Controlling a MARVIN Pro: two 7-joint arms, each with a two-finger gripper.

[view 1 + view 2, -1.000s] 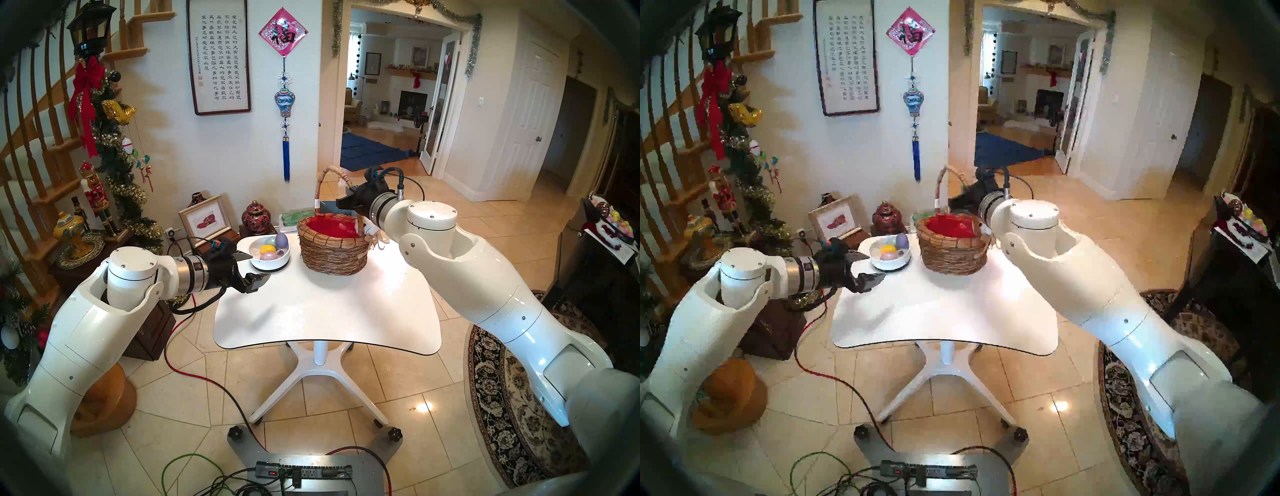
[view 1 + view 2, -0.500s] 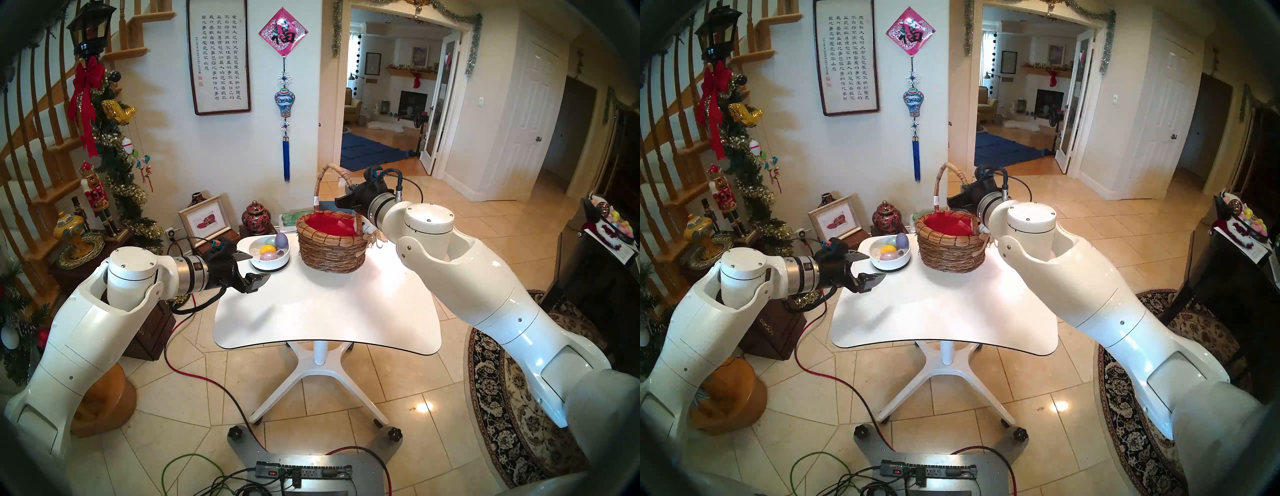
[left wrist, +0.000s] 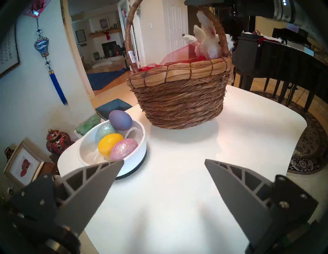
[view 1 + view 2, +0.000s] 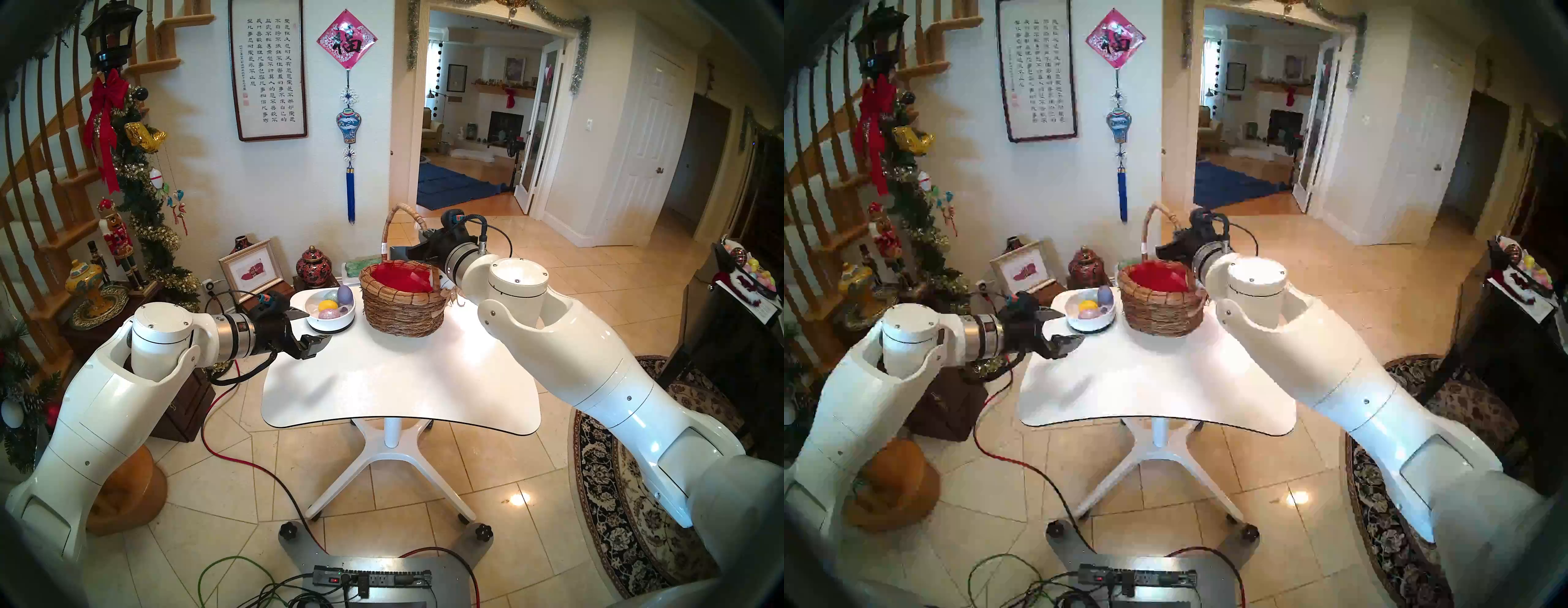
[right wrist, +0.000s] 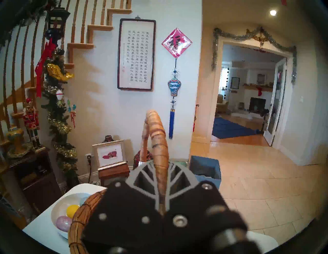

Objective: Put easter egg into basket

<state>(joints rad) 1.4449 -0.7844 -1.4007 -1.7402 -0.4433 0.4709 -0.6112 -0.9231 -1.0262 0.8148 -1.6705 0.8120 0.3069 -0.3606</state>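
Note:
My right gripper sets the brown wicker basket on the white table (image 4: 401, 340) next, beside the white bowl.
The brown wicker basket (image 4: 403, 310) with red lining hangs just above the back of the white table (image 4: 403, 382), with a white plush bunny (image 3: 207, 44) on its right rim. My right gripper (image 4: 424, 248) is shut on the basket's arched handle (image 5: 159, 141). Several eggs lie in a white bowl (image 4: 335, 325) just left of the basket: purple (image 3: 120, 120), yellow (image 3: 110, 144), pink glitter (image 3: 123, 149) and teal glitter (image 3: 104, 131). My left gripper (image 4: 309, 329) is open and empty, just left of and in front of the bowl, above the table's left edge.
A blue bin (image 5: 204, 166) stands on the floor behind the table. Low side tables with a red jar (image 4: 313, 265) and a framed picture (image 4: 250, 271) stand at the back left. A dark piano (image 3: 284, 58) stands to the right.
My right gripper has moved the basket by its handle a little to the left, closer to the bowl. The left arm has not moved.

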